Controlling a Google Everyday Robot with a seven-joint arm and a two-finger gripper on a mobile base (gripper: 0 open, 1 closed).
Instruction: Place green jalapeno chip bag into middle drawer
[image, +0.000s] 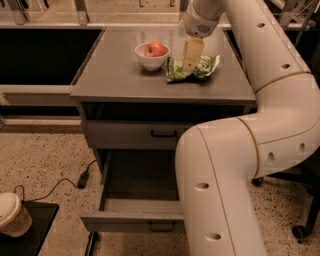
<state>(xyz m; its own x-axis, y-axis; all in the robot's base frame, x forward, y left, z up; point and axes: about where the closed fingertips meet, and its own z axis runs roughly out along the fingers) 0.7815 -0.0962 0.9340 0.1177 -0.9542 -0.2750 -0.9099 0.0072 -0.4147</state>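
I need to close my gripper on the end (207, 66) of the green jalapeno chip bag that is farther away from the white bowl.
The green jalapeno chip bag (206, 65) lies flat on the grey cabinet top (115, 75), just right of the white bowl. My gripper (192, 59) reaches down from above and sits over the middle of the bag, hiding its centre. The bag still rests on the cabinet top. The middle drawer (127, 218) is pulled out below, its deep tray showing, with a small black bar handle on its front. My arm (225, 165) covers the drawer's right part.
A white bowl with a red apple (152, 55) stands left of the bag. A closed drawer front (125, 134) sits above the open drawer. On the floor at the left are a paper cup (12, 215) on a black mat and a cable (82, 177). A chair wheel (299, 232) is at the right.
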